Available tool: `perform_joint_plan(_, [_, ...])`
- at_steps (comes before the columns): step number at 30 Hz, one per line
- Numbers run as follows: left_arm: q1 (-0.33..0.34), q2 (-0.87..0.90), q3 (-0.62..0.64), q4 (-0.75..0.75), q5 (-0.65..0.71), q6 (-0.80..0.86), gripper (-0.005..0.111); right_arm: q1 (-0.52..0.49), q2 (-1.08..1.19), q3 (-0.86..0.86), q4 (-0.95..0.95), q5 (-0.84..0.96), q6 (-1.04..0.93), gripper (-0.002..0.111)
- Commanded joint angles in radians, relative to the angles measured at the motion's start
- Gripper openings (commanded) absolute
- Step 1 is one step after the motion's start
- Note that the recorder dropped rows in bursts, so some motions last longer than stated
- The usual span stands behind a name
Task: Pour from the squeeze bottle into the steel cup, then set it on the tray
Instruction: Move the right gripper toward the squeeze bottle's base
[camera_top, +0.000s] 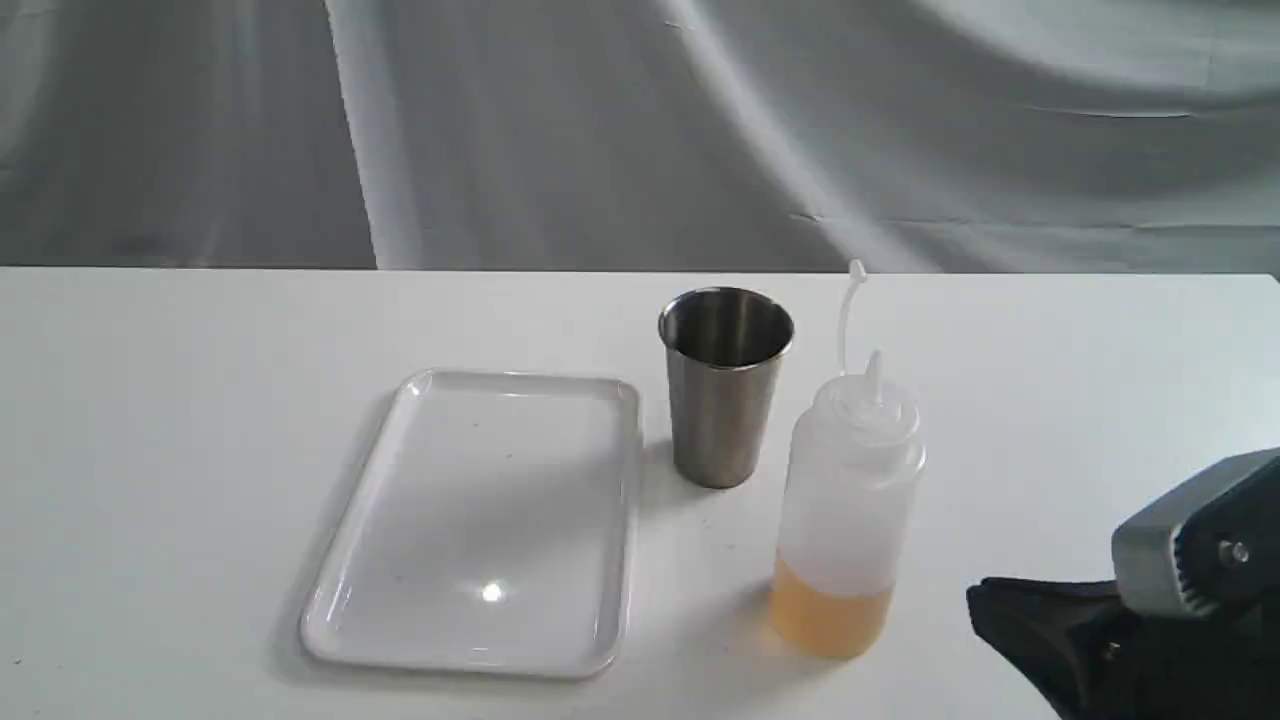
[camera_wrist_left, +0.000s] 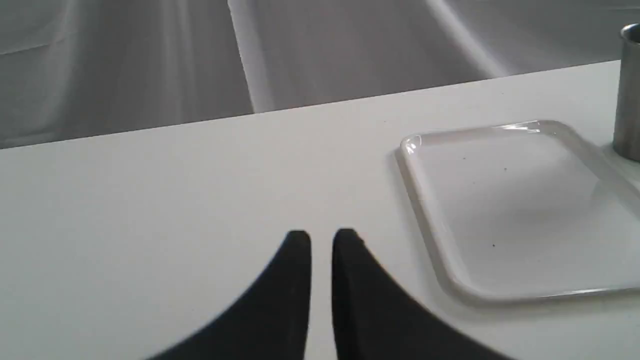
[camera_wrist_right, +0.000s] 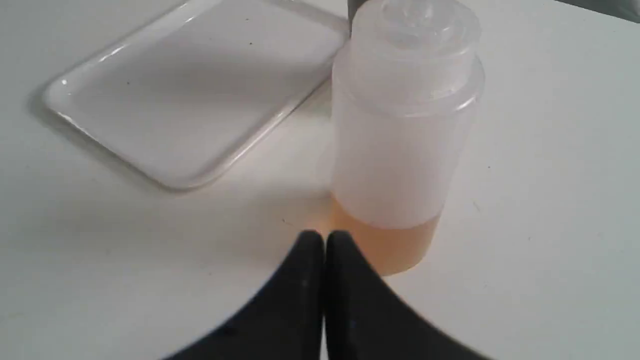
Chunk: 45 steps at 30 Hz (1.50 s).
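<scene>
The amber liquid's top is near the lower body of the squeeze bottle (camera_top: 837, 574) (camera_wrist_right: 390, 216). My right gripper will close around the bottle there.
The squeeze bottle (camera_top: 848, 500) stands upright on the white table, its nozzle uncapped and the cap strand sticking up, with amber liquid filling its lowest part. The steel cup (camera_top: 725, 385) is upright just behind and to the left of it. Left of the cup lies the white tray (camera_top: 480, 520), with nothing on it. My right gripper (camera_top: 1000, 610) is low at the bottom right, shut and holding nothing, its tips a short way from the bottle (camera_wrist_right: 400, 150) base. My left gripper (camera_wrist_left: 321, 239) hovers over bare table left of the tray (camera_wrist_left: 525, 210), its fingers almost touching and nothing between them.
A grey cloth backdrop hangs behind the table's far edge (camera_top: 300, 268). In the left wrist view the cup (camera_wrist_left: 630, 95) shows as a sliver beyond the tray. The tray (camera_wrist_right: 200, 90) lies beyond the bottle in the right wrist view.
</scene>
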Motion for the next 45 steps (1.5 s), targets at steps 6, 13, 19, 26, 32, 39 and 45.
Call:
perform_joint_plan(6, [-0.003,-0.005,0.004,0.001,-0.007,-0.002,0.008,0.004,0.217,0.014,0.084,-0.162,-0.060,0.000])
perform_joint_plan(13, [-0.003,-0.005,0.004,0.001,-0.007,-0.002,0.008,0.004,0.389,0.014,0.084,-0.335,-0.062,0.000])
perform_joint_plan(19, [-0.003,-0.005,0.004,0.001,-0.007,-0.002,0.008,0.004,0.416,0.014,0.084,-0.324,-0.062,0.000])
perform_joint_plan(26, [-0.003,-0.005,0.004,0.001,-0.007,-0.002,0.008,0.004,0.416,0.014,0.084,-0.312,-0.062,0.009])
perform_joint_plan(32, [-0.003,-0.005,0.004,0.001,-0.007,-0.002,0.008,0.004,0.416,0.014,0.084,-0.308,-0.057,0.056])
perform_joint_plan(39, [-0.003,-0.005,0.004,0.001,-0.007,-0.002,0.008,0.004,0.416,0.014,0.101,-0.312,0.002,0.094])
perform_joint_plan(45, [-0.003,-0.005,0.004,0.001,-0.007,-0.002,0.008,0.004,0.416,0.011,0.126,-0.346,0.005,0.095])
